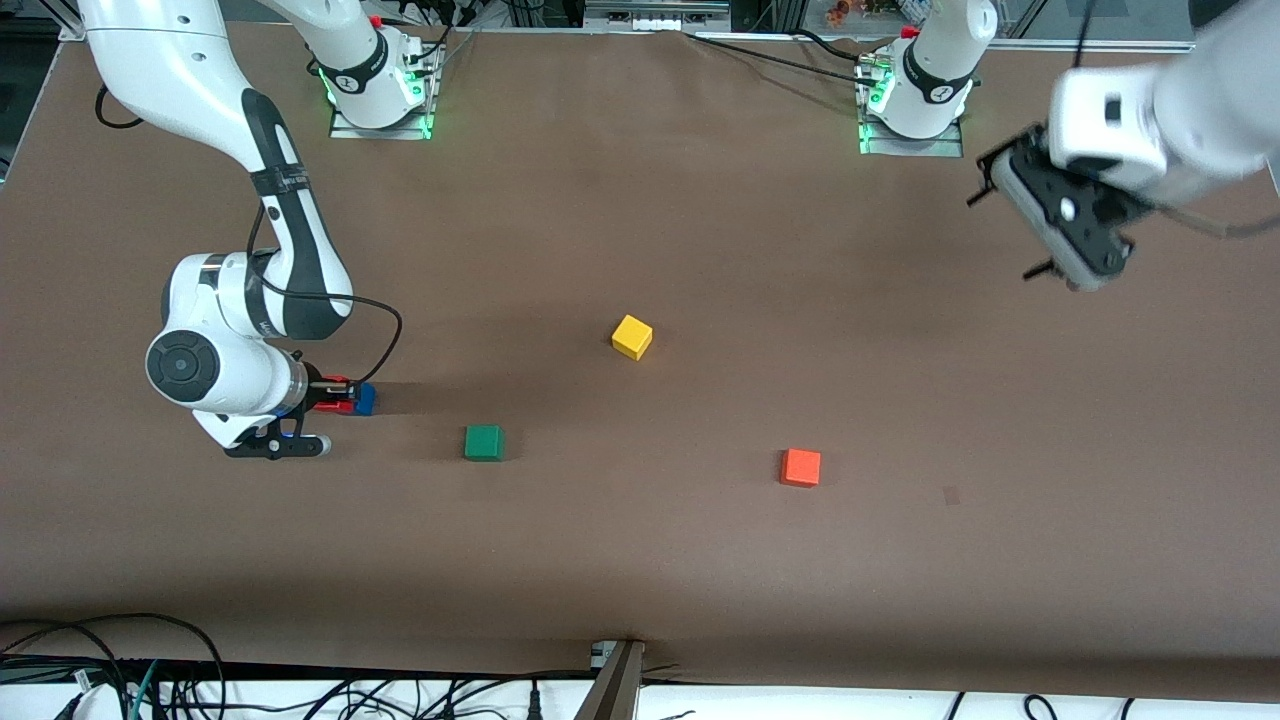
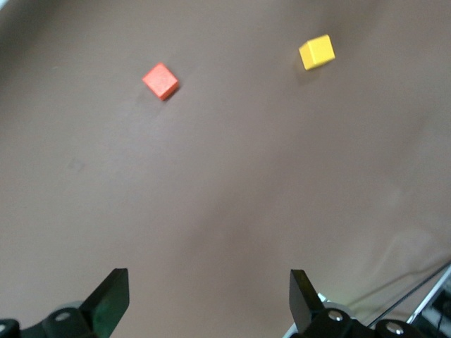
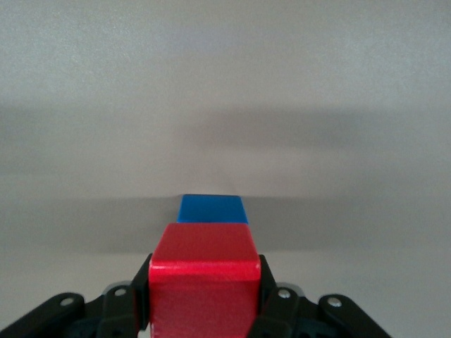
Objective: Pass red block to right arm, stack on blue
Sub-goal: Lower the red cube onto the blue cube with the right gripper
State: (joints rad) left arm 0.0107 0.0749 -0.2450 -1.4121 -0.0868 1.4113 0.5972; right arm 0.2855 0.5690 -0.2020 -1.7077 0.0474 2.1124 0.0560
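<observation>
Next, I let go of the red block with my right gripper, leaving it resting on top of the blue cube [image 1: 337,386] [image 3: 206,276].
The red block [image 1: 335,392] [image 3: 203,282] sits between the fingers of my right gripper [image 1: 340,395] [image 3: 204,274], which is shut on it low over the table near the right arm's end. The blue cube [image 1: 366,399] [image 3: 212,209] rests on the table right beneath the red block, just past the fingertips. I cannot tell whether the two blocks touch. My left gripper [image 1: 1000,237] [image 2: 206,299] hangs open and empty, high over the left arm's end of the table.
A yellow cube [image 1: 632,336] [image 2: 316,52] lies mid-table. A green cube [image 1: 484,442] and an orange cube [image 1: 800,467] [image 2: 161,80] lie nearer the front camera. Cables run along the table's front edge.
</observation>
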